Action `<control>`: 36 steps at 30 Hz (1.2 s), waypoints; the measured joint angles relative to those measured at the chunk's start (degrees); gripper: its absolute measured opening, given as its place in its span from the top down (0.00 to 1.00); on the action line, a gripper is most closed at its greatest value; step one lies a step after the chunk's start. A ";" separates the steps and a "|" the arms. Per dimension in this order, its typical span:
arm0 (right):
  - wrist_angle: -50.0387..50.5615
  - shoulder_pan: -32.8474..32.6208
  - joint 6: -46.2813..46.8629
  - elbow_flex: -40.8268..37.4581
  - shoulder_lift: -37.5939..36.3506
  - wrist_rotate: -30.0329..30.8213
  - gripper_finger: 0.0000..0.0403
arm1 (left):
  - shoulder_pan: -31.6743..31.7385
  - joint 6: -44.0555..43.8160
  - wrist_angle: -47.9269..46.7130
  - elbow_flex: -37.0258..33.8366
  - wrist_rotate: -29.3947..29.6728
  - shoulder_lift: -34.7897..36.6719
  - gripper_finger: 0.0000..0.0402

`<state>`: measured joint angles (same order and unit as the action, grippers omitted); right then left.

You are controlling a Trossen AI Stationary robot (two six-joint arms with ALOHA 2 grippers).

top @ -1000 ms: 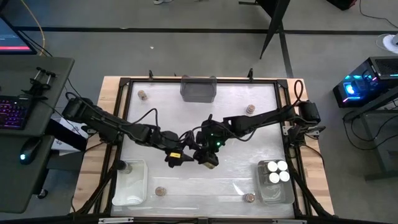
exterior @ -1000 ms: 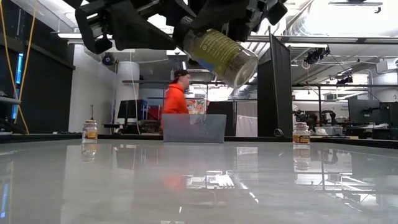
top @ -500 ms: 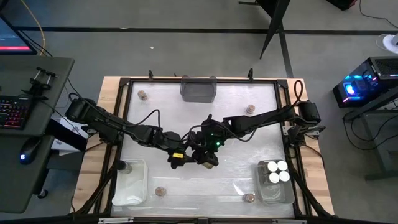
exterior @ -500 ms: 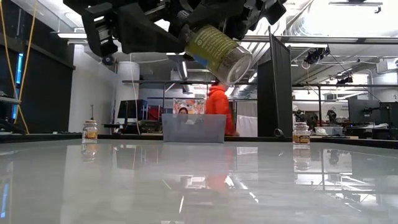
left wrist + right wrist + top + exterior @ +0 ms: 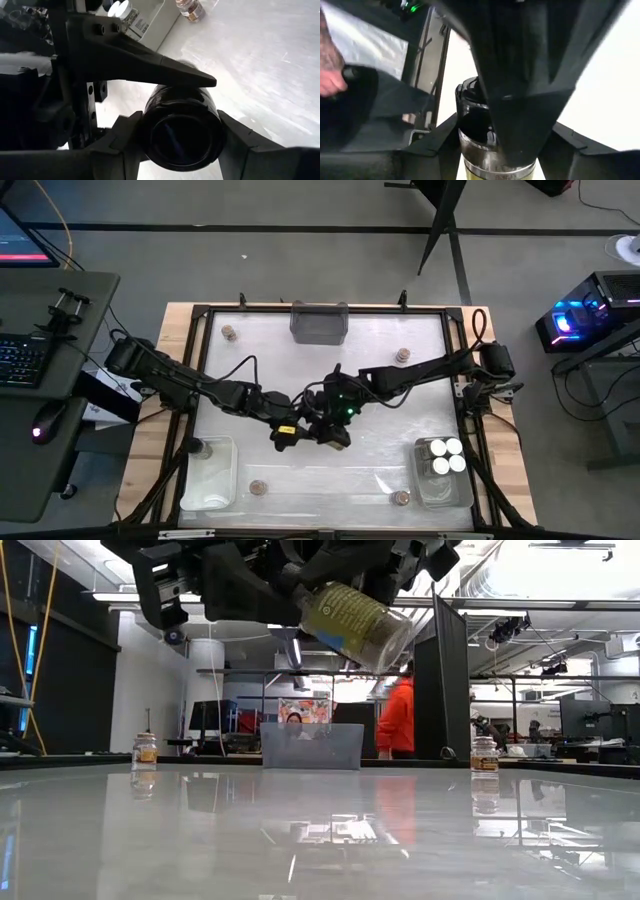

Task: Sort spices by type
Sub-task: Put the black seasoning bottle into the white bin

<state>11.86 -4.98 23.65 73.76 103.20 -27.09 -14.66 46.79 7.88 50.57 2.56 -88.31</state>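
Observation:
The robot's left gripper should release the dark-lidded spice jar next to the lone jar in the white bin [image 5: 221,448], at the bin's far end.
A spice jar [image 5: 355,625] with a dark lid, glass body and yellow label hangs high over the table's middle, tilted, lid end uppermost. Both grippers meet at it in the high view: my left gripper [image 5: 298,431] comes from the left, my right gripper [image 5: 326,430] from the right. In the left wrist view the dark lid [image 5: 182,132] faces the camera between my left gripper's [image 5: 182,142] fingers. In the right wrist view my right gripper [image 5: 495,150] is shut on the jar's body. My left gripper has one finger on each side of the jar's dark lid [image 5: 150,125], pinching it across its width, coming slanted downward from the table's left. My right gripper pinches the glass body [image 5: 475,167] below the lid, one finger [image 5: 150,65] lying along its side. The jar is lifted clear and tilted, base lower.
A grey bin [image 5: 319,322] stands at the far edge. A clear bin [image 5: 442,482] near right holds four white-lidded jars; a white bin [image 5: 210,480] near left holds one jar [image 5: 196,447]. Single jars stand at the far left [image 5: 229,332], far right [image 5: 402,356] and near edge [image 5: 258,487].
My left gripper has moved a little toward the table's right, up to the jar's lid end. The jar, held in the air throughout, has kept about the same slant. A person in orange has walked across the room behind.

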 joint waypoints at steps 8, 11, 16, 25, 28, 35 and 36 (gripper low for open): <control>0.20 2.02 9.63 0.02 -1.70 0.07 0.12 | 0.02 -6.70 -9.92 -0.06 6.10 2.52 0.58; 2.84 3.36 9.67 0.09 -3.87 -0.18 0.07 | 0.07 -11.61 -15.78 -0.07 7.73 3.85 0.58; 12.67 6.53 5.00 0.11 -8.86 3.30 0.07 | -0.34 -23.96 -31.84 0.07 9.18 8.51 0.58; 20.09 8.94 -3.23 0.10 -12.87 17.79 0.06 | -3.80 -61.63 -72.49 21.48 9.71 15.06 0.59; 20.27 9.25 -4.98 0.09 -12.70 18.72 0.06 | -4.66 -74.23 -82.67 30.26 7.66 12.74 0.59; 23.33 10.23 -5.74 0.02 -12.48 23.07 0.06 | -12.82 -92.98 -96.59 32.67 0.39 8.16 0.59; 23.97 10.28 -5.74 0.02 -12.48 23.41 0.06 | -14.43 -95.09 -97.67 32.38 -0.44 7.50 0.59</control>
<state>35.83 5.30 17.91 73.78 90.72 -3.68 -29.08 -48.30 -89.79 82.95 2.13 -80.82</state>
